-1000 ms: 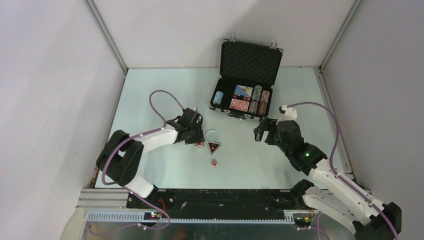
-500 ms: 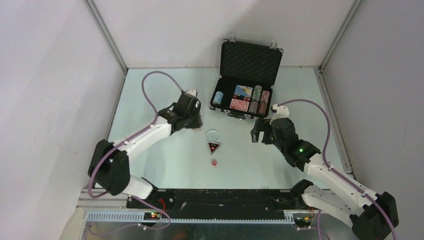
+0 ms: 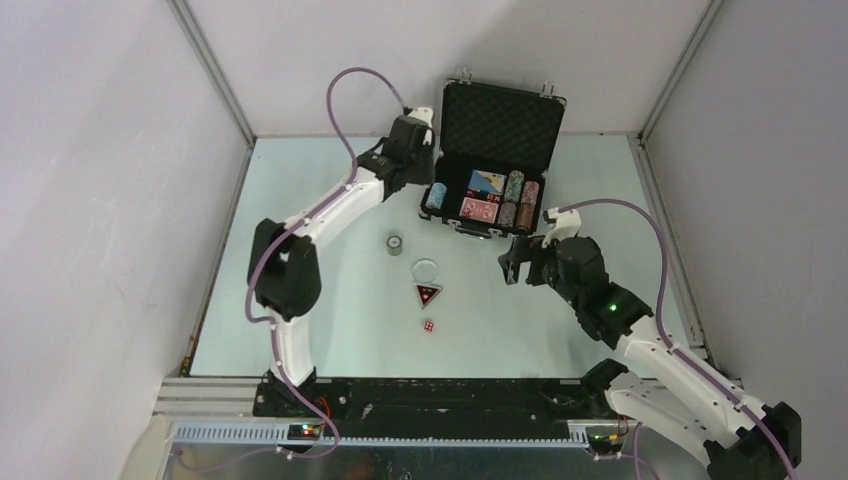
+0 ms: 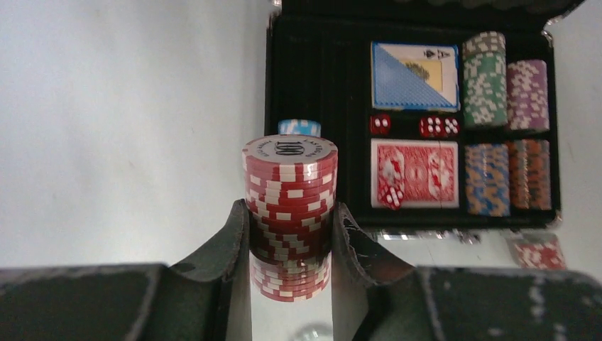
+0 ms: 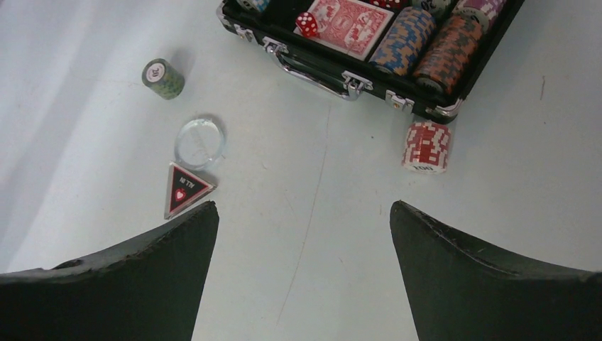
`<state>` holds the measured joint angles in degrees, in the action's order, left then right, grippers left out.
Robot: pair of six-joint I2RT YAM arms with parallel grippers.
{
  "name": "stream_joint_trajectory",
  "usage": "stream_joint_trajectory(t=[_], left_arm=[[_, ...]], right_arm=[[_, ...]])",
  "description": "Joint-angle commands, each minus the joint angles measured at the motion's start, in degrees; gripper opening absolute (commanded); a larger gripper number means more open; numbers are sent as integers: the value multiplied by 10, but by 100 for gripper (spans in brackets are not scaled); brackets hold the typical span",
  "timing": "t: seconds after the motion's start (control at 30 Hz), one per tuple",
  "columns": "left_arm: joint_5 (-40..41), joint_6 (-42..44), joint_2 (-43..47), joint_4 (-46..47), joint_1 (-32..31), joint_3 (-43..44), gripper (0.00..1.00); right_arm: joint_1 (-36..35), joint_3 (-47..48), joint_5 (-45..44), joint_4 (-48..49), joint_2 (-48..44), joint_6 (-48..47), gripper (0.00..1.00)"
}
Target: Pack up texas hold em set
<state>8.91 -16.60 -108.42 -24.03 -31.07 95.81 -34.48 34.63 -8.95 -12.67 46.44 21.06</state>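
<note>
My left gripper will let go of the red chip stack in the empty slot (image 3: 446, 171) (image 4: 299, 73) behind the light blue chip stack.
The black briefcase (image 3: 500, 125) stands open at the back, with chip stacks, a blue deck (image 4: 415, 74), a red deck (image 4: 414, 172) and red dice (image 4: 438, 126) in its foam tray (image 4: 319, 78). My left gripper (image 4: 289, 209) is shut on a red chip stack (image 4: 289, 177), held by the case's left edge (image 3: 408, 165). My right gripper (image 5: 303, 213) is open and empty above the table in front of the case (image 3: 518, 262). Loose on the table are a green chip stack (image 5: 162, 77), a clear round token (image 5: 199, 142), a triangular token (image 5: 183, 188), a red die (image 3: 427, 326) and a second red chip stack (image 5: 426, 146).
The case's handle and latches (image 5: 312, 67) face the arms. White walls close in the table on the left, the back and the right. A light blue chip stack (image 4: 299, 126) lies in the case's left slot, just behind the held stack.
My left arm swung from beside the tokens up to the case's left edge with the red chips in its grip, uncovering the green stack. The right arm barely moved.
</note>
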Motion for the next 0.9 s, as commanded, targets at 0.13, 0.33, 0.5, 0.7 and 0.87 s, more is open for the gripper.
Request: stream_joint_trajectory(t=[0.13, 0.33, 0.5, 0.7, 0.87], left_arm=[[-3, 150, -103, 63, 17, 154, 2], [13, 202, -193, 65, 20, 239, 2], [7, 229, -252, 86, 20, 297, 0], [-17, 253, -293, 85, 19, 342, 1], [-34, 247, -306, 82, 18, 352, 2]], right_arm=[[4, -5, 12, 39, -14, -16, 94], [12, -7, 29, 50, -5, -14, 93], [28, -7, 39, 56, -1, -9, 93], [48, -7, 52, 58, 8, -4, 93], [61, -7, 66, 62, 20, 0, 92]])
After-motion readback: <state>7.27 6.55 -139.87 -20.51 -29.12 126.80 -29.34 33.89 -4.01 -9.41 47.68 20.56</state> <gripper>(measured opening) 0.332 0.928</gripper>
